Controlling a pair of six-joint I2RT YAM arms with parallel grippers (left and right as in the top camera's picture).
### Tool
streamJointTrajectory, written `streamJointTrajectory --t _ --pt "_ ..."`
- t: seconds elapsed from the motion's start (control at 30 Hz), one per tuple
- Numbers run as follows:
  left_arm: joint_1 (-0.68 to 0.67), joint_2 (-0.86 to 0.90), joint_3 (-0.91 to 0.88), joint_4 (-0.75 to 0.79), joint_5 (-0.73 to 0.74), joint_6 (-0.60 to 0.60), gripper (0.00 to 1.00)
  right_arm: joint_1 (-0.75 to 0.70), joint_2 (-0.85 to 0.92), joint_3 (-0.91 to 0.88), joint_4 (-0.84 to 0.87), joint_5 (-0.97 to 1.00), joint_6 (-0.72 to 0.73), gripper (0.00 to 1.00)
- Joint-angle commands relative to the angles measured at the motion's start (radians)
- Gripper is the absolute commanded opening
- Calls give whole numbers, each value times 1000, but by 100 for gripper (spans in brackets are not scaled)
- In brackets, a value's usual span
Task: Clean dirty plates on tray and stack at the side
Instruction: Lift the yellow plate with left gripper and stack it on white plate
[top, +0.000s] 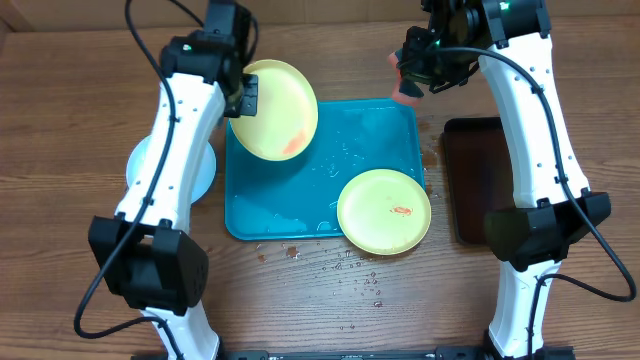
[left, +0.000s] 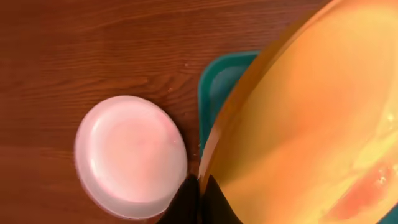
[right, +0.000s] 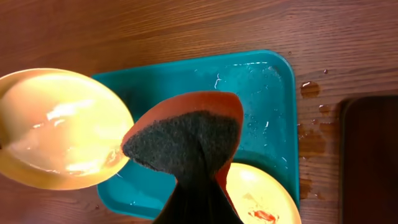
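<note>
Next, my left gripper lets go of the pale yellow plate on top of the light blue plate (top: 169, 166) (left: 131, 157) next to the turquoise tray.
My left gripper (top: 243, 95) is shut on the rim of a pale yellow plate (top: 275, 110) and holds it tilted above the left end of the turquoise tray (top: 250, 215); an orange smear shows on the plate (left: 311, 124). A second yellow plate (top: 384, 210) with a red smear lies at the tray's front right corner. The light blue plate (top: 140, 165) lies on the table left of the tray, partly under my left arm, and looks whitish in the left wrist view (left: 130, 155). My right gripper (top: 408, 78) is shut on an orange and grey sponge (right: 186, 137) above the tray's back right corner.
A narrow dark brown tray (top: 470, 180) stands right of the turquoise tray. Water drops (top: 345, 270) lie on the wood in front of the tray, with more wet spots (right: 310, 90) near its back right corner.
</note>
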Motion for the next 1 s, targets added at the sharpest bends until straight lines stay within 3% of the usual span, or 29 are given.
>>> streamJointTrajectory --t 0.0,0.27,0.53,0.97 --pt "-86 -34 18 -23 -267 -76 4 -4 -12 19 0 10 -5 4" --pt "-229 -34 15 -24 -596 -138 4 -4 -12 19 0 24 -5 4" --pt "-291 -34 15 18 -815 -137 4 -4 -12 19 -1 24 -5 4" --pt "-341 -34 15 43 -937 -137 4 -4 -12 19 -4 24 -5 4"
